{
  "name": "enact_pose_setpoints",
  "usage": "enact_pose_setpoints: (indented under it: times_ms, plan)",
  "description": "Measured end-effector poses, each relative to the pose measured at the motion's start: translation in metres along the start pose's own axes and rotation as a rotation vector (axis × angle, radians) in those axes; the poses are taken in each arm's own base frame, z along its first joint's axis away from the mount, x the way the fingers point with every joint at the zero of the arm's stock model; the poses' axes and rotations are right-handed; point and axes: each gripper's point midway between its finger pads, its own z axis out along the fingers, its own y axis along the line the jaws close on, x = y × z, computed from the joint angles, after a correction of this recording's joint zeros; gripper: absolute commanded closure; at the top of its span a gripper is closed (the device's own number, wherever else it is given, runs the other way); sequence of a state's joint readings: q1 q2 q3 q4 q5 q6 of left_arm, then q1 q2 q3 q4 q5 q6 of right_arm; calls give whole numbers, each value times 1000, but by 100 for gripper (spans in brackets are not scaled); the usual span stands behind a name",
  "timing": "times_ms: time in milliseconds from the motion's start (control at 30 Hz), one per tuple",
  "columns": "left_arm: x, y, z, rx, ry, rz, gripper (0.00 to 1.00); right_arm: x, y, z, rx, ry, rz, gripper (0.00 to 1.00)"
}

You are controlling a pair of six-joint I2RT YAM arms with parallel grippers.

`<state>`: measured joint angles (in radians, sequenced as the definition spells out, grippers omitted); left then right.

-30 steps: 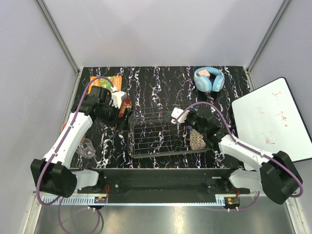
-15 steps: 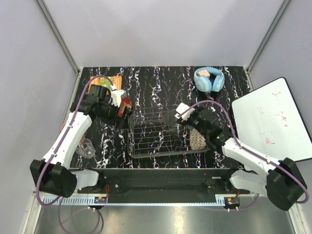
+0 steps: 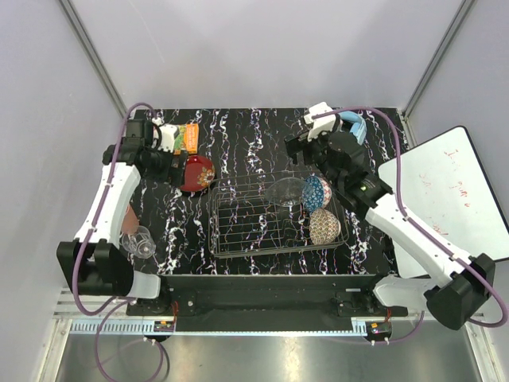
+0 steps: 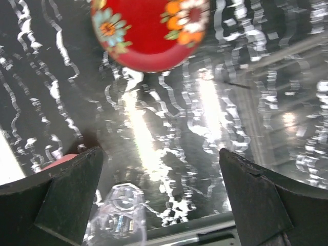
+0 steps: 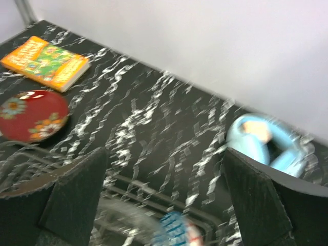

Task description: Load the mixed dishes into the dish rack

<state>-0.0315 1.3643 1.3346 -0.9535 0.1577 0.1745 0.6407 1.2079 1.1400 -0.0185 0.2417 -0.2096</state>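
My left gripper should grip the red plate on the red plate's rim (image 3: 185,163) (image 4: 95,19), on the side that faces away from the dish rack.
The dish rack (image 3: 262,231) sits mid-table and holds the clear glass bowl (image 3: 285,191), the blue patterned bowl (image 3: 316,192) and the beige patterned bowl (image 3: 324,226). Left of it the red plate (image 3: 197,173) lies on the table, also visible in the left wrist view (image 4: 148,31). A clear stemmed glass (image 3: 141,243) and a salmon-pink cup (image 3: 130,216) stand near the left edge. My left gripper (image 3: 173,159) hangs open just left of the plate. My right gripper (image 3: 296,150) is open and empty above the table behind the rack, with the blue bowl (image 5: 179,230) below it.
An orange-green book (image 3: 187,137) lies at the back left, beside the left gripper. Light blue headphones (image 3: 352,127) rest at the back right, partly behind the right arm. A whiteboard (image 3: 445,191) lies beyond the table's right edge.
The right gripper opened, left the clear glass bowl in the rack and rose toward the back. The left gripper drew back and left off the red plate, which now shows fully.
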Motion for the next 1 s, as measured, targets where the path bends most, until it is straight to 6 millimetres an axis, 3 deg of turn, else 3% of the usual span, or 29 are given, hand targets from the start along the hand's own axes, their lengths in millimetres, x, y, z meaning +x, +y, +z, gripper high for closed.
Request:
enact_pose_setpoints:
  times_ms: [100, 267, 467, 567, 733, 1000]
  plan:
    - [3, 11, 14, -36, 31, 42, 1, 20, 5, 9, -16, 69, 124, 8]
    - [0, 21, 22, -70, 34, 159, 6, 48, 3, 45, 13, 176, 272, 9]
    - [-2, 27, 38, -85, 64, 273, 7, 55, 7, 46, 24, 201, 350, 12]
    - [-6, 24, 49, -48, 92, 233, 8, 55, 8, 48, 27, 203, 383, 13]
    - [-34, 38, 84, -7, 96, 70, 9, 56, 12, 51, 25, 209, 419, 14]
    - [-39, 64, 134, 71, 142, -148, 14, 66, 12, 41, 27, 224, 422, 14]
